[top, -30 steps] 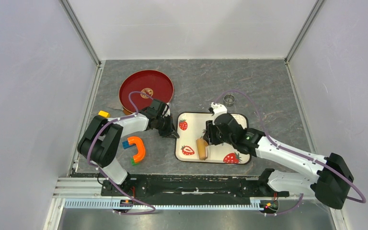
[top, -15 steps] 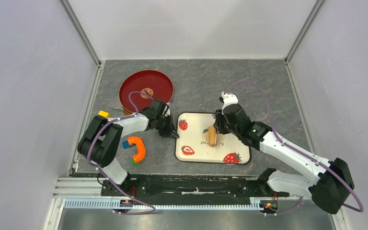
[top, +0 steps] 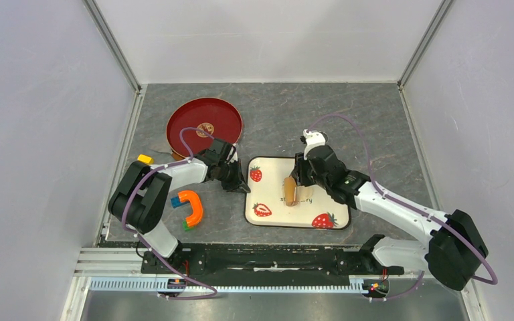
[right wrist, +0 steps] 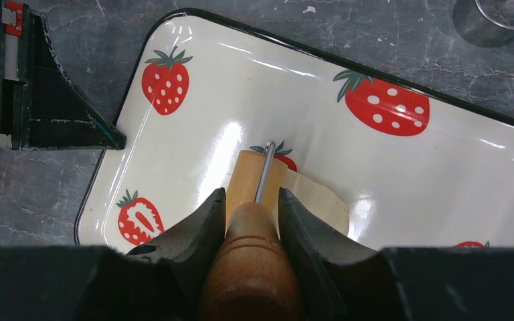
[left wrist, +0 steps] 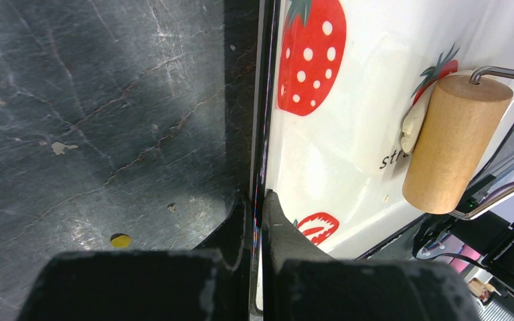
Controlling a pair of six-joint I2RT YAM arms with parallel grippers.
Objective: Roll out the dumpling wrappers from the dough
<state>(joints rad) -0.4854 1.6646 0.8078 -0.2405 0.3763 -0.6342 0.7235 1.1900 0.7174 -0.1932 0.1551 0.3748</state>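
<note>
Next, I release the wooden roller with my right gripper on the table (top: 377,188) beside the tray rim opposite my left gripper. The roller is still on the dough.
A white strawberry tray (top: 271,190) lies in the middle of the table. A flattened pale cream sheet of dough (right wrist: 321,200) lies on it, partly under the tan wooden roller (top: 290,190). The dough's edge shows beside the roller in the left wrist view (left wrist: 411,124). My right gripper (right wrist: 252,194) is shut on the roller's wooden handle (right wrist: 251,267) and holds the roller (right wrist: 254,180) on the dough. My left gripper (left wrist: 258,197) is shut on the tray's left rim (left wrist: 262,134), one finger on each side. No round wrapper discs show.
A small metal ring (right wrist: 498,20) stands on the table beyond the tray's far right corner. A red round plate (top: 204,124) lies at the far left. An orange curved toy (top: 189,207) lies between my left arm and the tray, and a small yellow piece (top: 144,159) lies on the arm's far side.
My right gripper has pushed the roller from the tray's near side toward its far side over the dough, then shifted slightly left. The left gripper has kept its hold on the rim.
</note>
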